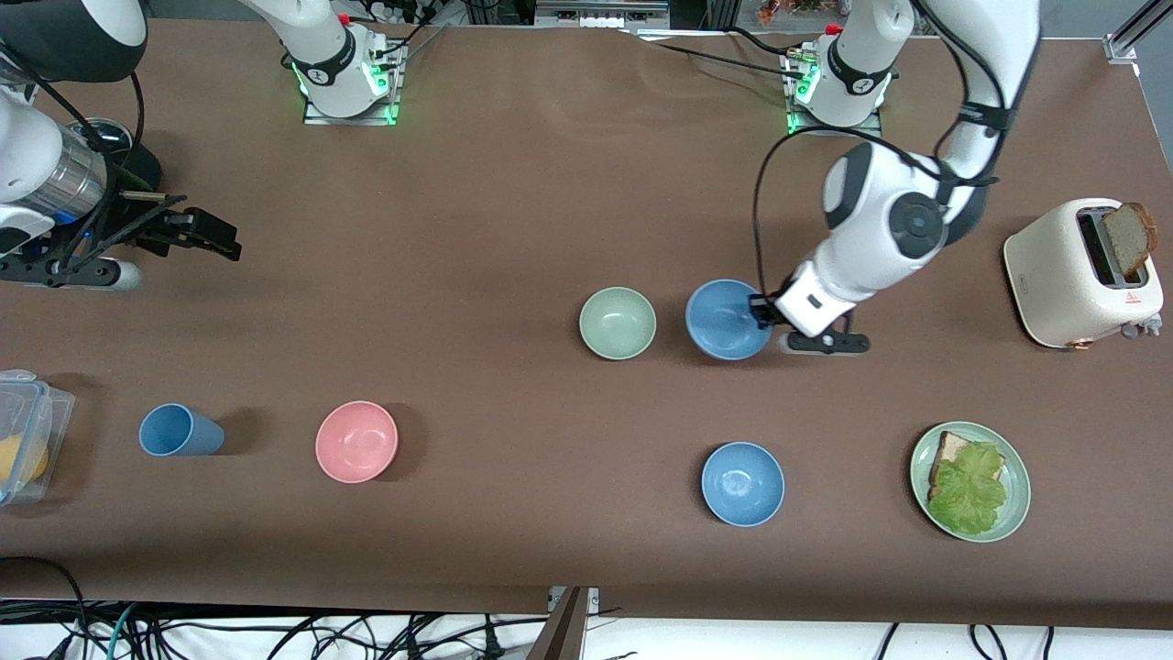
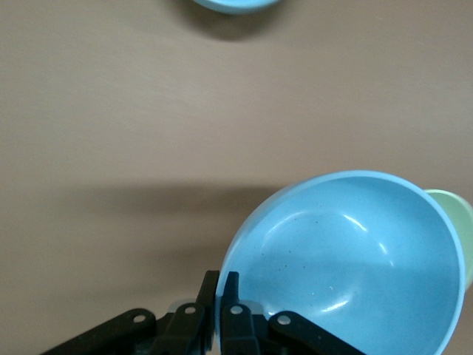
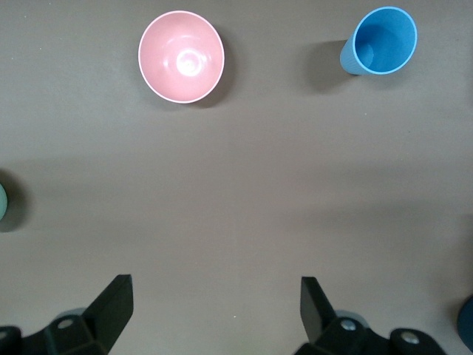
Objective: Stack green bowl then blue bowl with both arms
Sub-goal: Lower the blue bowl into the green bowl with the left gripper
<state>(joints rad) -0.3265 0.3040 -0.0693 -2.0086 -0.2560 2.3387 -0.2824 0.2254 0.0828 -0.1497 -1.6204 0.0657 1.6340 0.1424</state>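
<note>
The robot's left gripper needs to release the blue bowl nested inside the green bowl (image 1: 617,323) near the middle of the table. The blue bowl is now close beside the green one.
The green bowl (image 1: 618,323) stands upright near the middle of the table, and its edge (image 2: 452,211) shows in the left wrist view. Close beside it, toward the left arm's end, is the blue bowl (image 1: 724,319) (image 2: 347,266). My left gripper (image 1: 765,312) (image 2: 221,277) is shut on that bowl's rim, one finger inside and one outside. The bowl is held up clear of the table. My right gripper (image 1: 220,240) (image 3: 216,296) hangs open and holds nothing, waiting over bare table at the right arm's end.
A brighter blue bowl (image 1: 742,483) (image 2: 233,4) sits nearer the front camera. A pink bowl (image 1: 356,441) (image 3: 181,56) and a blue cup (image 1: 179,430) (image 3: 380,41) stand toward the right arm's end, with a plastic box (image 1: 23,445). A toaster (image 1: 1086,272) and a plate (image 1: 1015,500) of bread and lettuce stand at the left arm's end.
</note>
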